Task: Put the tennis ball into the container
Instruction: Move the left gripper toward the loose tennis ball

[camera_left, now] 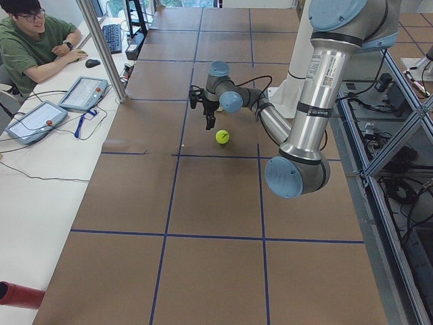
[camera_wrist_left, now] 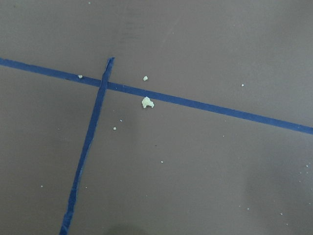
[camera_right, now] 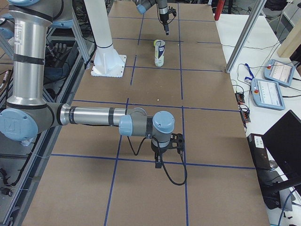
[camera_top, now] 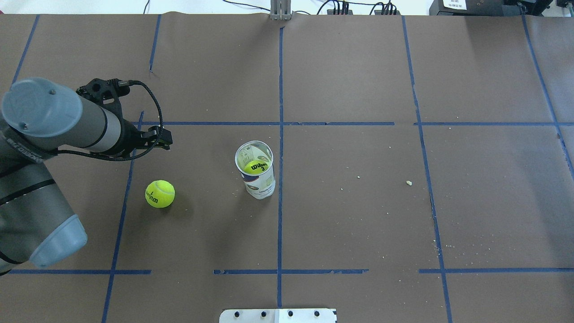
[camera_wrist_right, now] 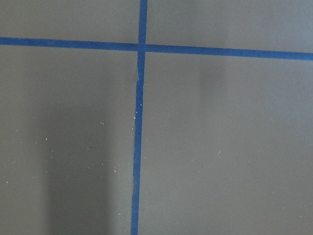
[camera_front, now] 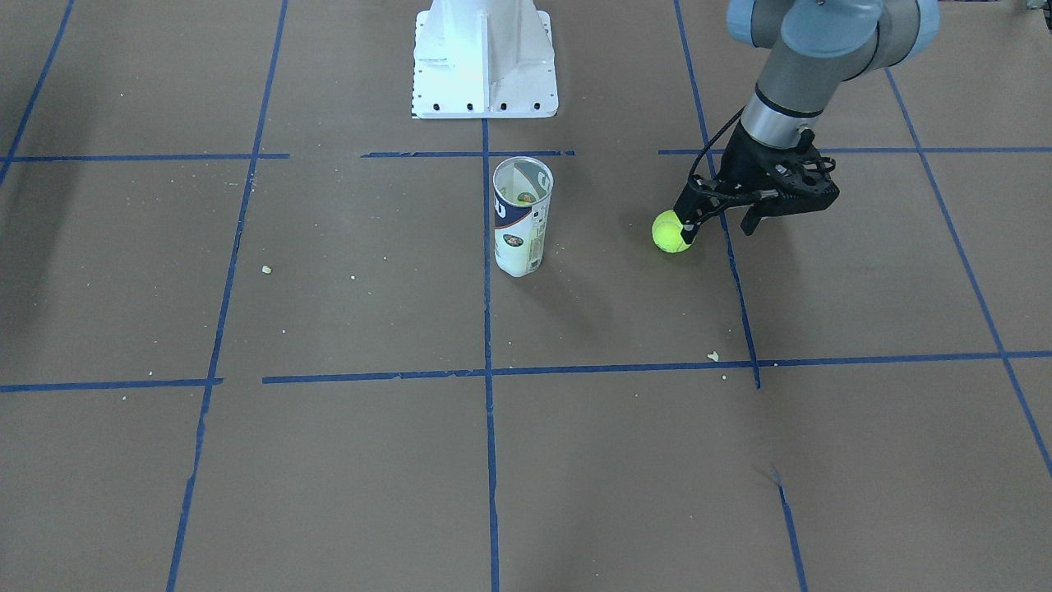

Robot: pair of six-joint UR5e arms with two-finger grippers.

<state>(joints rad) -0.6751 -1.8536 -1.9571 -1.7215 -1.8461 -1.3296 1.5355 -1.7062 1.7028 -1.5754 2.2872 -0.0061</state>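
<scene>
Next, the left gripper grips the sides of the loose tennis ball [camera_front: 671, 232] lying on the table outside the container.
A loose yellow-green tennis ball [camera_front: 670, 233] [camera_top: 159, 194] lies on the brown table paper. My left gripper [camera_front: 717, 228] [camera_left: 210, 124] hangs well above the table, open, with nothing between its fingers. One fingertip [camera_front: 687, 228] shows well above the ball. From overhead the gripper sits a little beyond the ball. The container [camera_front: 521, 218] [camera_top: 255, 177] stands upright near the table's middle, mouth up, with another tennis ball [camera_top: 256, 167] inside it. My right gripper [camera_right: 162, 159] hovers low at the table's far right end; it is open.
The white pedestal base [camera_front: 485, 66] [camera_top: 278, 315] stands at the robot's edge, behind the container. Blue tape lines and small crumbs [camera_top: 408, 182] mark the paper. An operator [camera_left: 34, 40] sits at a side desk with tablets [camera_left: 84, 93].
</scene>
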